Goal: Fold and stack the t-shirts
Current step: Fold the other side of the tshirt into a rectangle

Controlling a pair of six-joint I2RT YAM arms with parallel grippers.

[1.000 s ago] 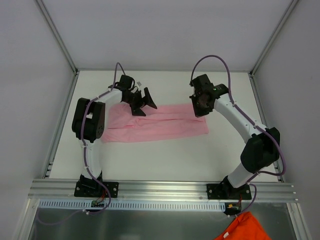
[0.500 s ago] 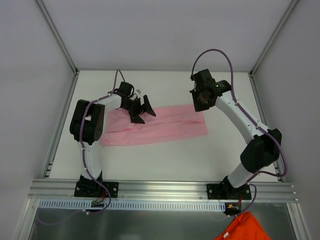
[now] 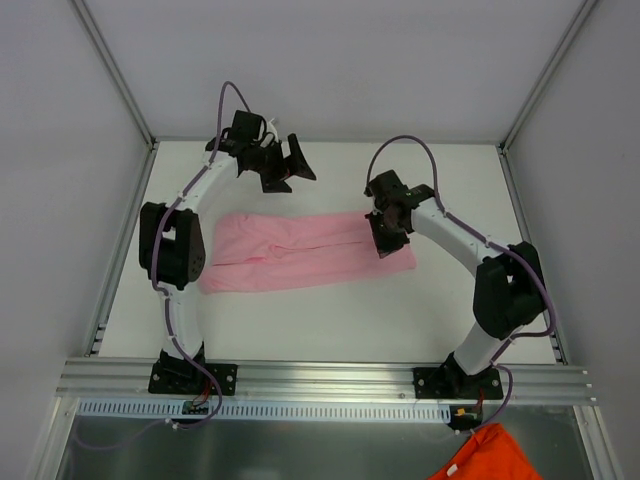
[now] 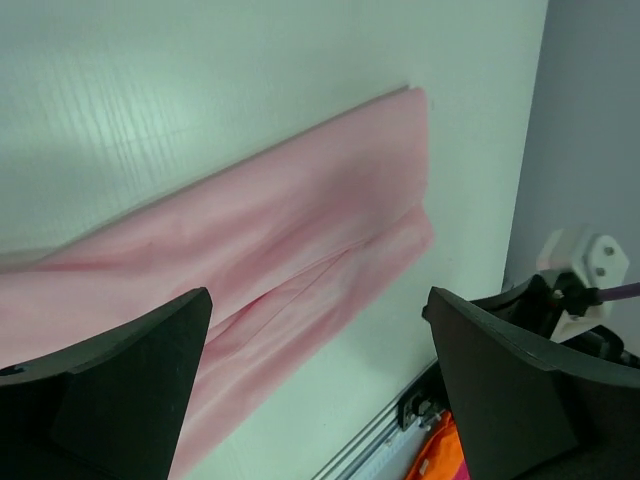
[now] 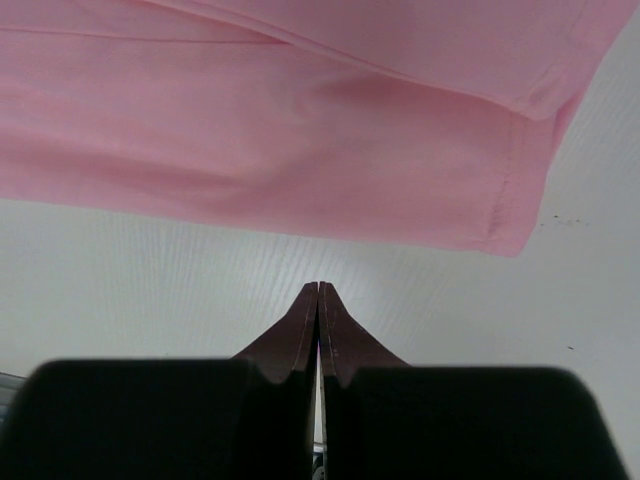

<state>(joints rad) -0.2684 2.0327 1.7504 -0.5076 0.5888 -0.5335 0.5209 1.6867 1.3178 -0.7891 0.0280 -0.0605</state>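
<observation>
The light pink t-shirt will have my left gripper pressing down with shut fingers on the inner corner (image 3: 267,257), at the end of its middle fold that is away from my right gripper.
A light pink t-shirt (image 3: 300,252), folded into a long strip, lies flat across the middle of the white table. My left gripper (image 3: 288,166) is open and empty. It is raised near the back of the table, behind the shirt. In the left wrist view (image 4: 318,330) its fingers stand wide apart, with the shirt (image 4: 280,240) far below. My right gripper (image 3: 384,240) hovers at the shirt's right end. In the right wrist view (image 5: 318,292) its fingers are pressed together with nothing between them, and the shirt's hemmed edge (image 5: 400,130) lies just beyond the tips.
An orange cloth (image 3: 492,455) lies below the metal rail (image 3: 320,375) at the near right, and it also shows in the left wrist view (image 4: 448,462). Grey walls and frame posts enclose the table on the left, back and right.
My left gripper rose off the shirt's left part and moved to the back of the table. My right gripper moved down and left over the shirt's right end. The shirt lies flatter.
</observation>
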